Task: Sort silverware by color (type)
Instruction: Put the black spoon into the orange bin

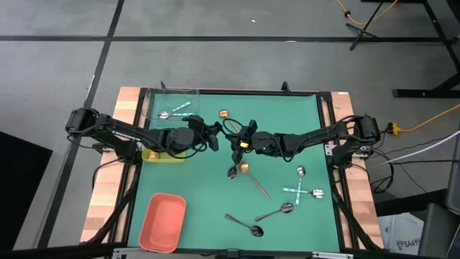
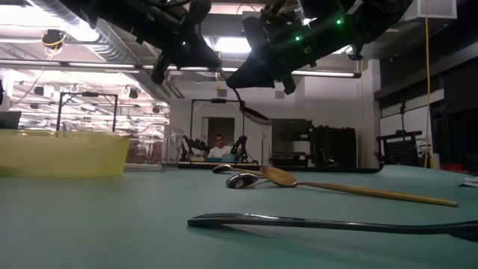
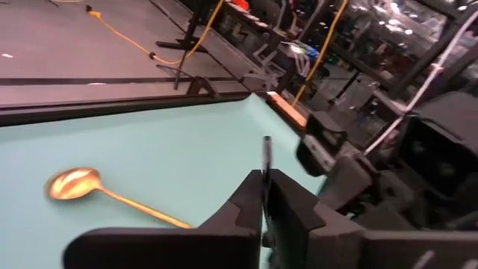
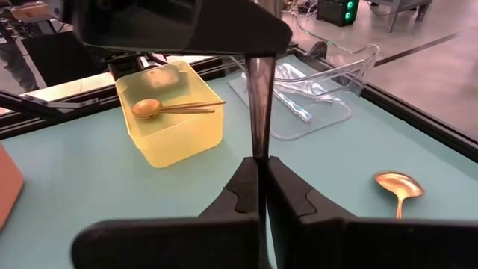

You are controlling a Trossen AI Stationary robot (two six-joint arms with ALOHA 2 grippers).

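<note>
The dark spoon, hanging over the middle of the green table, will be released by my left gripper in the middle of the salmon-orange tray [image 1: 155,221].
A dark spoon [image 4: 258,97] hangs in the air over the middle of the green table [image 1: 215,187]. My left gripper [image 1: 215,138] and my right gripper [image 1: 237,142] face each other there, both shut on it. In the low view its bowl [image 2: 256,113] hangs below the two grippers. A gold spoon [image 1: 253,178] and several dark and silver spoons lie flat on the table's near right part. More gold spoons [image 4: 160,107] lie in the yellow-green tray [image 1: 162,153]. Silver ones [image 1: 175,113] lie in the clear tray [image 1: 172,97]. My left gripper [image 3: 265,187] pinches a thin dark part of the spoon [image 3: 267,161] between its two fingers, and a short end pokes out past the fingertips. Which part of the spoon this is, I cannot tell. My right gripper [image 4: 258,168] pinches the spoon's handle [image 4: 258,146] between its two fingers, roughly level, coming from the table's right. The handle runs on away from the fingers toward the left gripper. The spoon is lifted clear of the table.
A salmon-orange tray [image 1: 163,221] stands at the near left. A gold spoon lies near the far edge. Bare green table shows between the salmon tray and the loose spoons. Beyond the table the room shows a person [image 2: 219,149] far off.
</note>
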